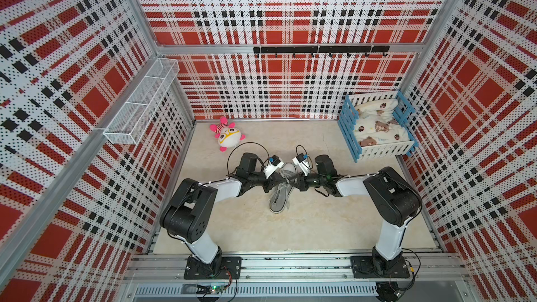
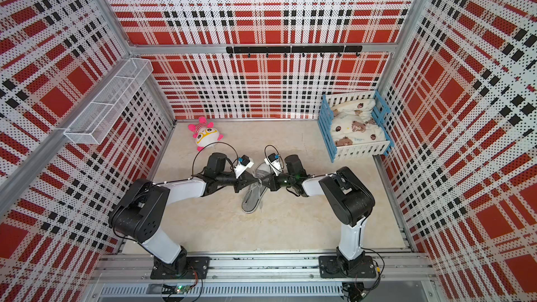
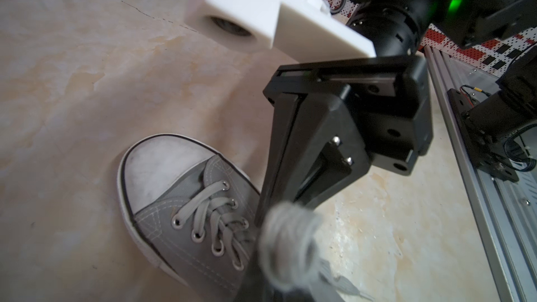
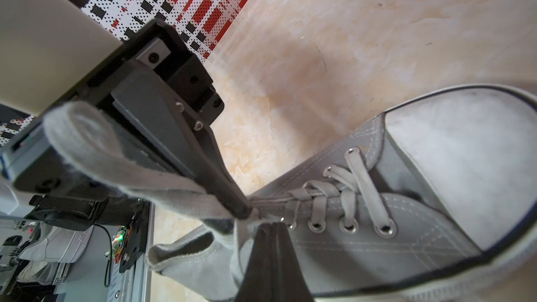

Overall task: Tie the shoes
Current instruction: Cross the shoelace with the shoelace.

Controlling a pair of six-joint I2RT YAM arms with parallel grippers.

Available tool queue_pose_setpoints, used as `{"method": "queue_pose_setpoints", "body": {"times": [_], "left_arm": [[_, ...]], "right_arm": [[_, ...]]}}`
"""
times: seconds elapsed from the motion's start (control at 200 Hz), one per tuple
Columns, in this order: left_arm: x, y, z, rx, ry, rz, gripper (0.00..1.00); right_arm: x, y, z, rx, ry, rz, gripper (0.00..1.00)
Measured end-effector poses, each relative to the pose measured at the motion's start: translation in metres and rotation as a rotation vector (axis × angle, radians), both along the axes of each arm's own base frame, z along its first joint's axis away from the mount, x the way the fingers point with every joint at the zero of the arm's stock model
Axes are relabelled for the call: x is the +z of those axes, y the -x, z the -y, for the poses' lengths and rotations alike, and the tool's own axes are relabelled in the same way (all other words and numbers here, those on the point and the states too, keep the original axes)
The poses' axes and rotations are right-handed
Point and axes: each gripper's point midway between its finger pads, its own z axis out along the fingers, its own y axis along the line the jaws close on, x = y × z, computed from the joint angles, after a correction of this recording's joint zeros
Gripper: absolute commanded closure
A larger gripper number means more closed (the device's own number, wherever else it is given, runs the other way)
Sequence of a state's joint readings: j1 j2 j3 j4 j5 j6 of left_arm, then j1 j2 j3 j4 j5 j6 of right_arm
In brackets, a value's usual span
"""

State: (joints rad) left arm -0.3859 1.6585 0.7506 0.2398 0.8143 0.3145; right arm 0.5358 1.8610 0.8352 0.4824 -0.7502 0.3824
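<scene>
The left gripper pinches the lace loop low by the top eyelets, so it should open and take the loop's far end [image 4: 72, 120] before both grippers pull apart.
The grey sneaker [image 1: 277, 201] with a white toe cap lies mid-floor in both top views, toe pointing away from the arm bases. My two grippers meet tip to tip over its laces. The left gripper [image 1: 279, 183] is shut on a pale grey lace loop [image 4: 101, 155], which drapes back over its fingers [image 4: 203, 152]. That loop hangs blurred close to the lens in the left wrist view. The right gripper [image 4: 271, 226] is shut at the top eyelets, pinching lace beside a second loop [image 4: 180, 251]. The toe cap [image 3: 162, 169] and the crossed lacing [image 4: 348, 187] are in plain sight.
A pink-and-white plush toy [image 1: 228, 136] lies at the back left. A blue-and-white crate [image 1: 347, 129] holding bear-print cloth stands at the back right. A wire basket [image 1: 142, 103] hangs on the left wall and a black hook rail [image 1: 319, 49] on the back wall.
</scene>
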Motion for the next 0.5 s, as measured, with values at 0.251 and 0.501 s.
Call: {"method": "queue_pose_setpoints", "body": {"times": [0.251, 0.501], "left_arm": [[0.0011, -0.0007, -0.0009, 0.008, -0.003, 0.008, 0.92], [0.0050, -0.0001, -0.0001, 0.001, 0.006, 0.017, 0.77]], "right_arm": [[0.0049, -0.0021, 0.0020, -0.027, 0.016, 0.016, 1.00], [0.0018, -0.0057, 0.0063, -0.054, 0.044, 0.034, 1.00]]}}
